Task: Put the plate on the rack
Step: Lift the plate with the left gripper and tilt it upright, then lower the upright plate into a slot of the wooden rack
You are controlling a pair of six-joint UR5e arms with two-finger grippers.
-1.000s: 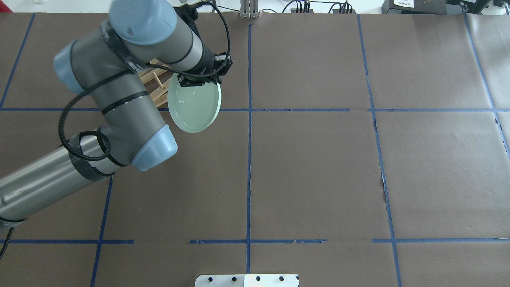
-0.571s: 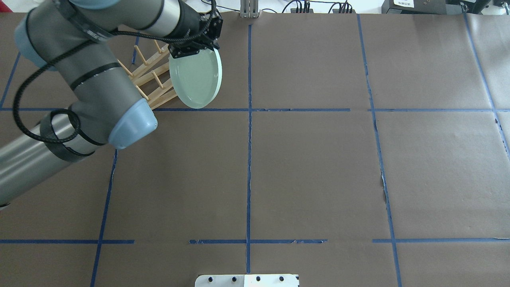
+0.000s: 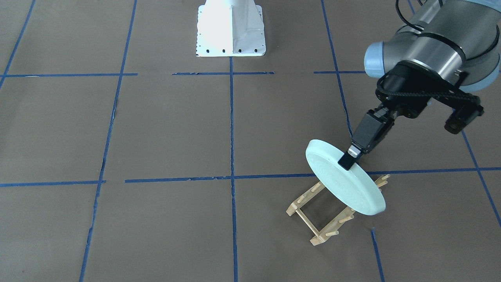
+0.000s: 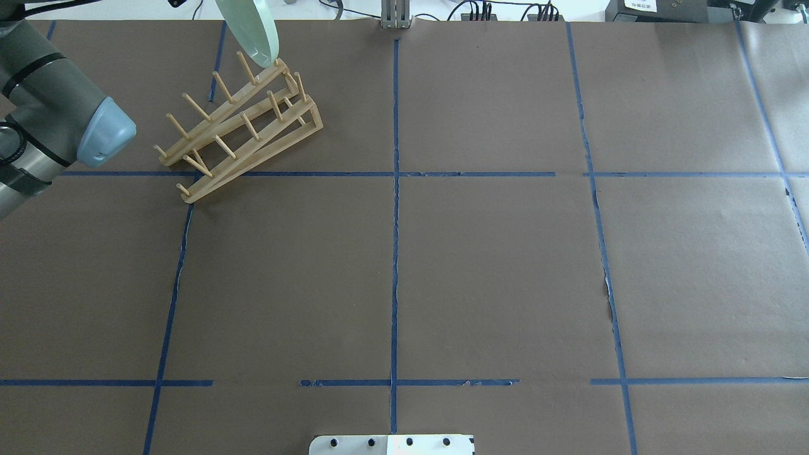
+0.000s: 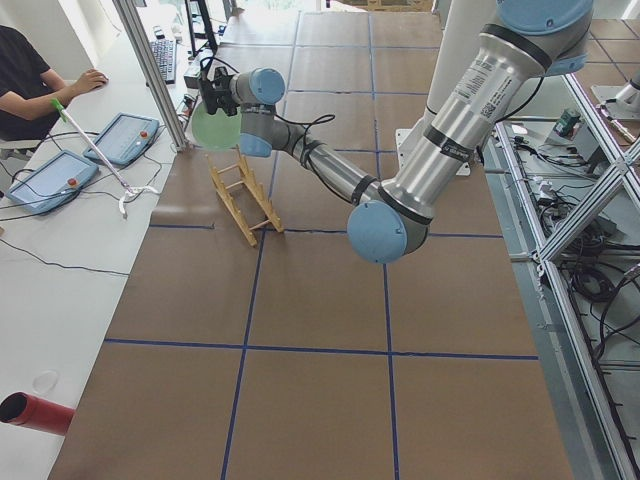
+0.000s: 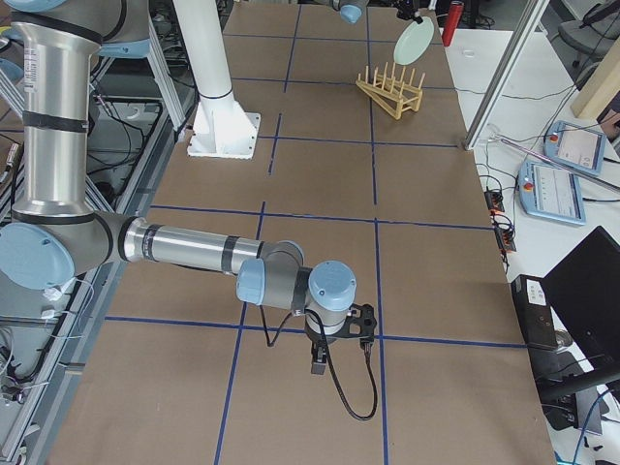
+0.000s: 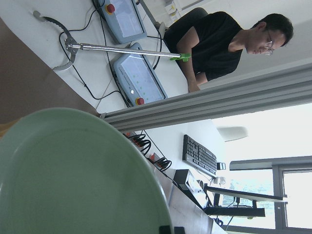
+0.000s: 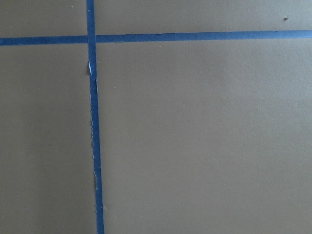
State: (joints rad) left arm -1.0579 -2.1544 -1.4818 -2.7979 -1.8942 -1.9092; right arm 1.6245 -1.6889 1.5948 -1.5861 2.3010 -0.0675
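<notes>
My left gripper is holding the plate. It will let go of the plate upright between the wooden rack's pegs [image 3: 326, 210], close to the rack's uncovered end crossbar.
My left gripper [image 3: 347, 161] is shut on the rim of the pale mint-green plate [image 3: 344, 184]. It holds the plate tilted and nearly on edge over the far end of the small wooden rack [image 3: 321, 237]. In the overhead view the plate [image 4: 249, 25] is cut off by the top edge, its lower rim just above the rack [image 4: 272, 146] and its pegs. I cannot tell whether plate and rack touch. The plate fills the lower left of the left wrist view [image 7: 73, 175]. My right gripper [image 6: 320, 366] hangs well above the table; I cannot tell whether it is open or shut.
The white robot base [image 3: 231, 29] stands at mid-table on the robot's side. Beyond the table's far edge are a side table with control tablets [image 5: 125, 135], a reaching tool and a seated person [image 5: 30, 70]. An aluminium post [image 5: 150, 70] stands close to the rack.
My left arm has carried the plate away from the robot and to the left, over the rack's far end, and turned it more edge-on. The rack is now uncovered in the overhead view.
</notes>
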